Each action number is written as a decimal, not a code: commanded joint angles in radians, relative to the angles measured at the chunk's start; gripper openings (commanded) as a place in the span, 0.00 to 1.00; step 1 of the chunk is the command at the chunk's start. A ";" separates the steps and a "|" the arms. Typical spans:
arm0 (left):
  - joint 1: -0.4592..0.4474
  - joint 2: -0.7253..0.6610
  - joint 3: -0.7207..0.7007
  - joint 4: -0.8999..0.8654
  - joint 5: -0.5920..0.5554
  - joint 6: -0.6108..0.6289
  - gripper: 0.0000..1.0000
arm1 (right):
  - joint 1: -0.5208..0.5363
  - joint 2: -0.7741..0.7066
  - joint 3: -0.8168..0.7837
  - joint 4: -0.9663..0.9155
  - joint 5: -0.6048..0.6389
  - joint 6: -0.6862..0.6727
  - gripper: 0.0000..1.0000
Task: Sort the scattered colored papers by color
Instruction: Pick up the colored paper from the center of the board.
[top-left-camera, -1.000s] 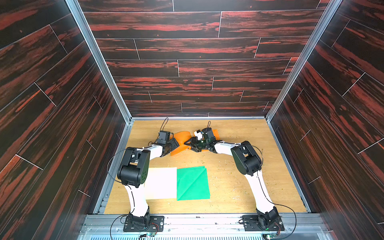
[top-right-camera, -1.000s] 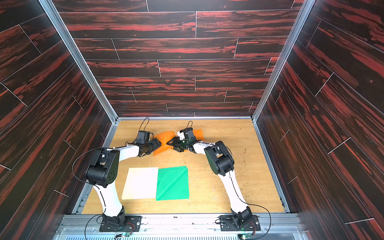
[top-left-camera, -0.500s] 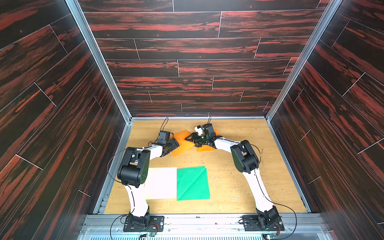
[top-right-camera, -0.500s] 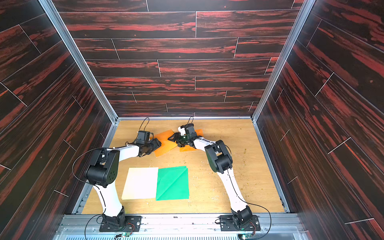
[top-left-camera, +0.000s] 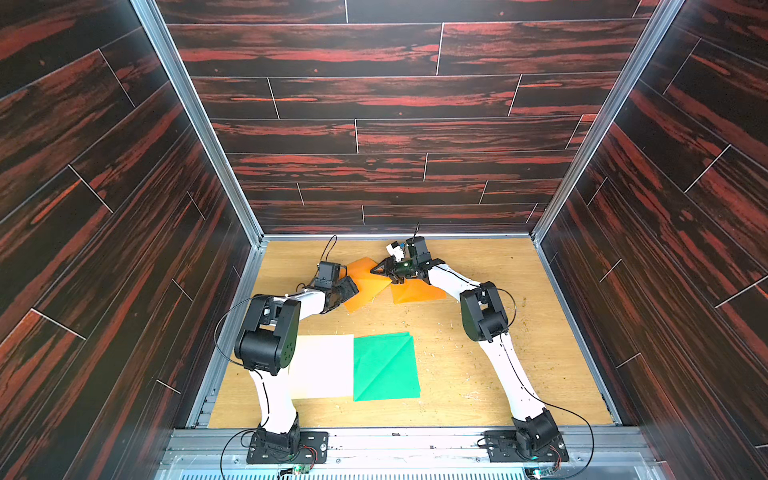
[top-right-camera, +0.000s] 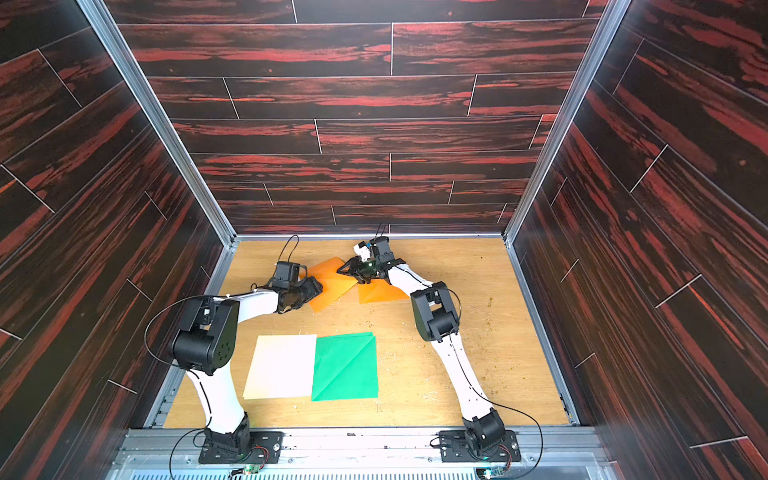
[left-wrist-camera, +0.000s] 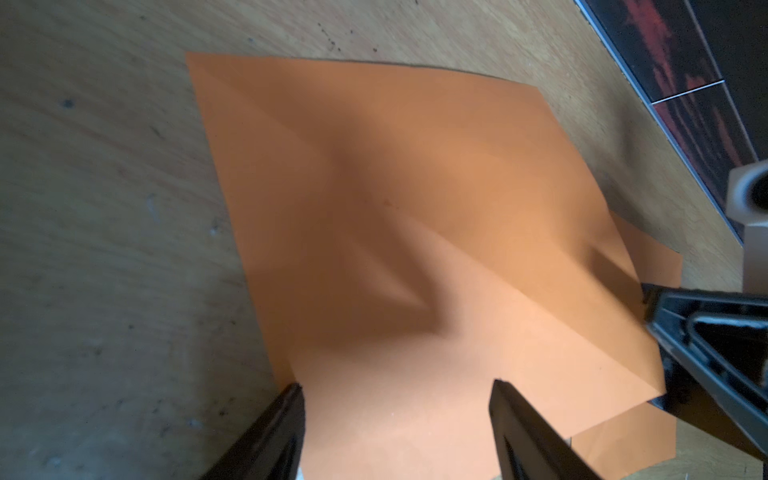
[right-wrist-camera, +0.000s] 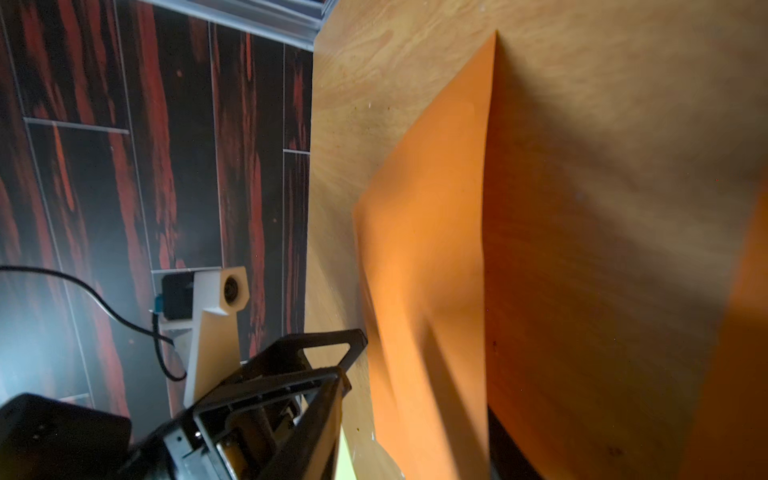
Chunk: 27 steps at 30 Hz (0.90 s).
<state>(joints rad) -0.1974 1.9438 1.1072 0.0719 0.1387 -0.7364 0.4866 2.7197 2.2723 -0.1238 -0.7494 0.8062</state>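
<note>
I should open my right gripper and take the orange paper at my grippers closer to its near corner (left-wrist-camera: 654, 385) to straighten it, as it slants against the other orange paper.
Two orange papers lie at the back of the table, one to the left (top-left-camera: 365, 286) and one to the right (top-left-camera: 417, 293), overlapping at a corner. My left gripper (top-left-camera: 349, 289) is open, its fingers (left-wrist-camera: 286, 419) straddling the near edge of the left orange paper (left-wrist-camera: 415, 249). My right gripper (top-left-camera: 386, 275) is low where the two sheets meet. In the right wrist view its jaws stand apart around a raised edge of orange paper (right-wrist-camera: 428, 257), with a gap beside one finger (right-wrist-camera: 328, 395). A cream-white paper (top-left-camera: 324, 365) and a green paper (top-left-camera: 384, 365) lie side by side near the front.
Dark wood-pattern walls close in the tan tabletop (top-left-camera: 498, 365) on three sides, with metal rails along their feet. Both arm bases are bolted to the front rail. Small crumbs dot the right half of the table.
The orange sheet that stood curled up between the grippers is still raised off the table. My right gripper has shifted toward the back wall and its jaws have narrowed. The left arm is unmoved.
</note>
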 joint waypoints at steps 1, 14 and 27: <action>-0.010 0.064 -0.039 -0.159 0.021 0.000 0.74 | -0.006 0.055 0.068 -0.136 -0.068 -0.065 0.40; -0.010 0.042 -0.024 -0.181 0.007 0.007 0.74 | 0.000 -0.085 -0.152 -0.200 -0.001 -0.182 0.02; -0.010 0.037 0.005 -0.208 0.015 0.024 0.75 | 0.092 -0.427 -0.723 0.157 0.015 -0.059 0.32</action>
<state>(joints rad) -0.2031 1.9442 1.1347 0.0082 0.1417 -0.7170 0.5526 2.3322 1.5814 -0.0525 -0.7361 0.7345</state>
